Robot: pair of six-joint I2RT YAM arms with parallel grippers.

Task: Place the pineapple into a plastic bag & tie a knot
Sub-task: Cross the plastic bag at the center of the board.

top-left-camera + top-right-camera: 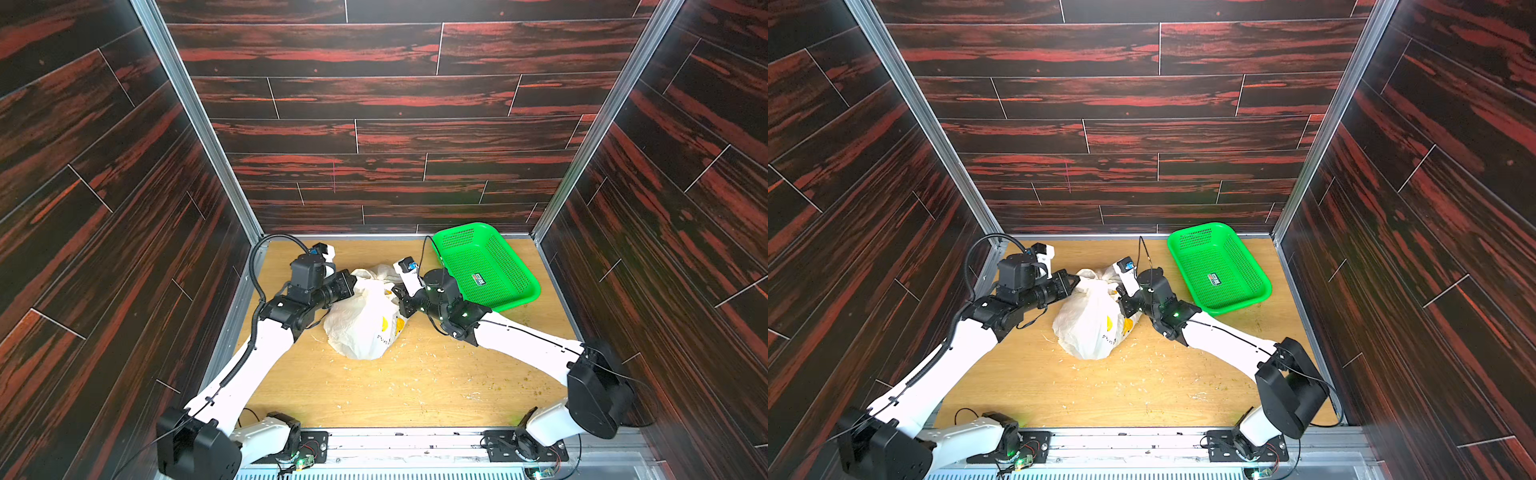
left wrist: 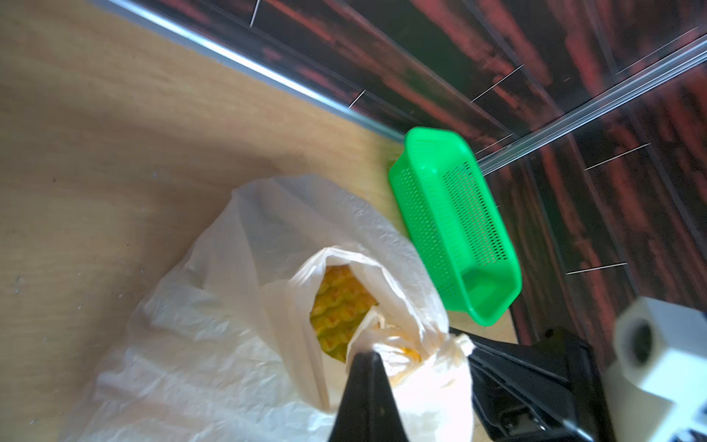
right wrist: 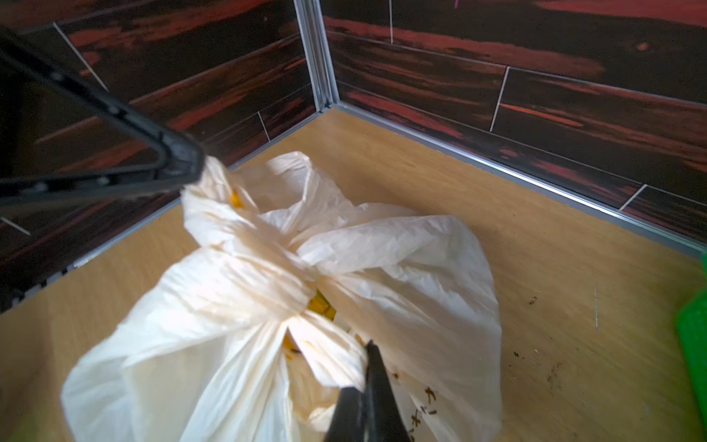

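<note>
Next, my left gripper eases back, opens and takes the bag (image 2: 436, 355) near my right gripper, because the crossed straps are tight while the bag's opening gapes.
The white plastic bag (image 1: 361, 328) (image 1: 1088, 328) stands on the wooden table between my two arms. Through its mouth the yellow pineapple (image 2: 336, 310) shows inside. My left gripper (image 1: 353, 282) (image 2: 367, 356) is shut on one handle strap at the bag's left. On the right side, my right gripper (image 1: 397, 293) (image 3: 370, 346) is shut on the other strap. Between them the straps cross and bunch into a knot (image 3: 279, 260) over the bag's mouth, drawn taut to both jaws. In the right wrist view the left gripper (image 3: 191, 168) pinches its strap end.
An empty green mesh basket (image 1: 486, 266) (image 1: 1219, 266) sits at the back right, close behind my right wrist. Dark wood-patterned walls enclose the table on three sides. Small crumbs and scraps (image 1: 469, 395) litter the wood in front of the bag.
</note>
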